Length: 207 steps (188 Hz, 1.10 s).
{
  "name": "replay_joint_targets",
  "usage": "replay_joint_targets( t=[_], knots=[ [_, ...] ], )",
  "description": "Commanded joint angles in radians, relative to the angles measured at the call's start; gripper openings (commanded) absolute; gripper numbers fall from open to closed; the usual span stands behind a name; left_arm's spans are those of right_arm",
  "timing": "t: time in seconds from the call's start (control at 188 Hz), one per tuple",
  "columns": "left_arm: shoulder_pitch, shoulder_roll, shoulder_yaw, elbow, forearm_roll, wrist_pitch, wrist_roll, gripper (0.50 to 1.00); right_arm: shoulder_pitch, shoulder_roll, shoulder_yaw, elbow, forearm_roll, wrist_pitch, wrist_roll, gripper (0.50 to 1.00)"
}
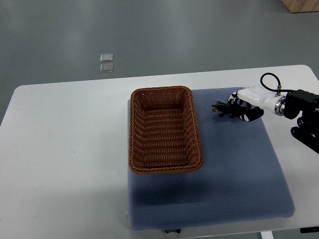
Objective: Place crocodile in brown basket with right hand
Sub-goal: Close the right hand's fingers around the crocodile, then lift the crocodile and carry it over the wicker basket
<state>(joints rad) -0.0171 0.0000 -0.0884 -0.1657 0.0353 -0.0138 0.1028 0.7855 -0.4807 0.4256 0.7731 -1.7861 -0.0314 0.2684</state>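
The robot's right gripper will let go of the crocodile inside the far end of the brown basket [154,111]. The crocodile still lies on the blue mat.
A small dark green toy crocodile [223,108] lies on the blue mat, just right of the brown wicker basket [191,130]. My right hand [243,108] comes in from the right edge, white with black fingers, and its fingers curl around the crocodile's tail end. The crocodile's head points left toward the basket. The basket stands empty at the middle of the table. The left arm does not show.
A blue padded mat [239,189] covers the right half of the white table [65,164] and bears the basket. Two small clear squares [106,63] lie on the grey floor beyond the table's far edge.
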Motion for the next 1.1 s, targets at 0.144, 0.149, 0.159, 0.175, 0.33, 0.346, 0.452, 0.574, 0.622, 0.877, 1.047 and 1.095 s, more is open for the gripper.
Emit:
replay_joint_targets(
  t=[0.144, 0.149, 0.159, 0.175, 0.33, 0.346, 0.452, 0.574, 0.622, 0.877, 1.047, 1.095],
  knots=[
    [0.0, 0.0, 0.001, 0.0, 0.0, 0.0, 0.0, 1.0, 0.001, -0.009, 0.019, 0.003, 0.017, -0.053, 0.003, 0.5],
    [-0.001, 0.0, -0.001, 0.0, 0.0, 0.0, 0.0, 1.0, 0.001, -0.009, 0.019, 0.003, 0.017, -0.056, 0.003, 0.5],
    [0.0, 0.0, -0.001, 0.0, 0.0, 0.0, 0.0, 1.0, 0.001, -0.009, 0.021, 0.003, 0.017, -0.058, 0.003, 0.5],
    [-0.001, 0.0, -0.001, 0.0, 0.0, 0.0, 0.0, 1.0, 0.001, -0.009, 0.021, 0.003, 0.017, -0.061, 0.003, 0.5],
    [0.0, 0.0, 0.001, 0.0, 0.0, 0.0, 0.0, 1.0, 0.034, -0.009, 0.021, 0.025, 0.02, -0.087, 0.008, 0.5],
    [-0.001, 0.0, -0.001, 0.0, 0.0, 0.0, 0.0, 1.0, 0.037, -0.009, 0.021, 0.028, 0.02, -0.088, 0.008, 0.5],
    [0.0, 0.0, -0.001, 0.0, 0.0, 0.0, 0.0, 1.0, 0.069, -0.006, 0.021, 0.054, 0.02, -0.091, 0.009, 0.5],
    [0.0, 0.0, -0.001, 0.0, 0.0, 0.0, 0.0, 1.0, 0.092, -0.006, 0.021, 0.091, 0.02, -0.091, 0.011, 0.5],
    [0.0, 0.0, -0.001, 0.0, 0.0, 0.0, 0.0, 1.0, 0.103, -0.004, 0.021, 0.107, 0.02, -0.093, 0.011, 0.5],
    [-0.001, 0.0, 0.001, 0.0, 0.0, 0.0, 0.0, 1.0, 0.138, 0.017, 0.004, 0.227, 0.017, -0.094, 0.015, 0.5],
    [0.0, 0.0, -0.001, 0.0, 0.0, 0.0, 0.0, 1.0, 0.141, 0.079, 0.002, 0.282, 0.016, -0.093, 0.022, 0.5],
    [0.0, 0.0, -0.001, 0.0, 0.0, 0.0, 0.0, 1.0, 0.141, 0.079, 0.002, 0.282, 0.016, -0.093, 0.022, 0.5]
  ],
)
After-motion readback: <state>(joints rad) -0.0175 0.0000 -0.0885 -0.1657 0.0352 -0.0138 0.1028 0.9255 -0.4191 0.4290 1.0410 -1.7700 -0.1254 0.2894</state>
